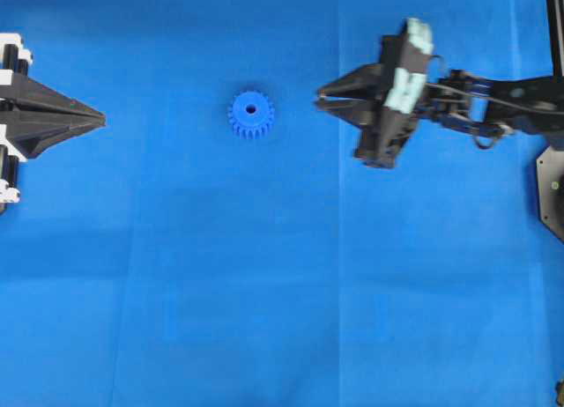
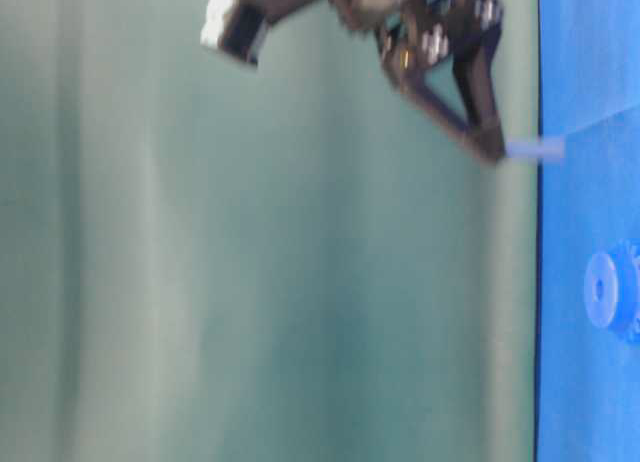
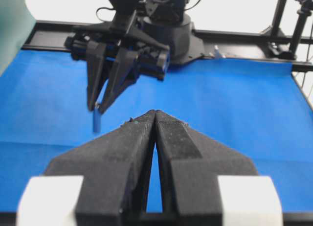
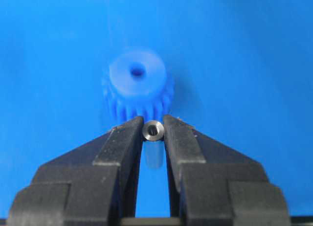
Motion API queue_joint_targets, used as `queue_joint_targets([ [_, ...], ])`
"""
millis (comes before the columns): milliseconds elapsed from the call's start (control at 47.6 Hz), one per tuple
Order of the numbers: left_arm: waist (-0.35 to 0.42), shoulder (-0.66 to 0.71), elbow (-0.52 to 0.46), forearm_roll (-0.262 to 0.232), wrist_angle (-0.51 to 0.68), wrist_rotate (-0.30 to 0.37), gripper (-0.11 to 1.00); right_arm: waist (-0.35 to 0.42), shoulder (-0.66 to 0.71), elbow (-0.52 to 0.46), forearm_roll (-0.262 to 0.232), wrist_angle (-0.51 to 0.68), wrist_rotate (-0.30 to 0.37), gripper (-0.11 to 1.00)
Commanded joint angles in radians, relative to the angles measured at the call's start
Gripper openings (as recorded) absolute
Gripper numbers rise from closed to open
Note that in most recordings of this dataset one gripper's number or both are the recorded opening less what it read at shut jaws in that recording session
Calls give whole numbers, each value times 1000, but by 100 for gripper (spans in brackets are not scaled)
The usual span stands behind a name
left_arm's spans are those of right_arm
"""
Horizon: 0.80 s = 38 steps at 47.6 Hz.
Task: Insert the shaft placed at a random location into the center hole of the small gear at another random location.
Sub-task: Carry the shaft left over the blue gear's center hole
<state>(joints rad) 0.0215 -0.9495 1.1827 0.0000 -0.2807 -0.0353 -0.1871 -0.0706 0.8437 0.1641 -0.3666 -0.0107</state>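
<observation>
Next, my right gripper releases the silvery shaft upright in the dark center hole of the small blue gear (image 1: 251,109) (image 4: 137,71). The shaft is now held above the blue cloth.
The small blue gear (image 1: 251,115) lies flat on the blue cloth, its dark center hole (image 1: 251,109) facing up. It also shows in the right wrist view (image 4: 138,86) and the table-level view (image 2: 610,292). My right gripper (image 1: 321,97) is shut on the silvery shaft (image 4: 153,130), pinched upright between its fingertips, right of the gear and above the cloth. The shaft hangs below the tips in the table-level view (image 2: 535,148) and the left wrist view (image 3: 97,119). My left gripper (image 1: 101,120) is shut and empty at the far left.
The right arm (image 1: 493,99) reaches in from the right edge. A dark base plate (image 1: 551,185) sits at the right border. A black frame (image 3: 254,40) runs along the cloth's far edge in the left wrist view.
</observation>
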Motion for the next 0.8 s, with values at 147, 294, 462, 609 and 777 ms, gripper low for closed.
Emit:
queue_joint_targets([
  [147,3,8,-9,2,-5,-2,0,11,95,-184,-9,67,-20,3],
  [294,3,8,-11,2,-6,-2,0,12,137,-253,-9,87,-37,3],
  [462,3,6,-11,2,-9,-2,0,12,167,-307,-11,89,-55,3],
  [609,3,6,-11,2,-9,-3,0,12,181,-324,-9,89,-58,3],
  [777,3,6,-11,2,-9,-3,0,12,187,-316,-6,89,-57,3],
])
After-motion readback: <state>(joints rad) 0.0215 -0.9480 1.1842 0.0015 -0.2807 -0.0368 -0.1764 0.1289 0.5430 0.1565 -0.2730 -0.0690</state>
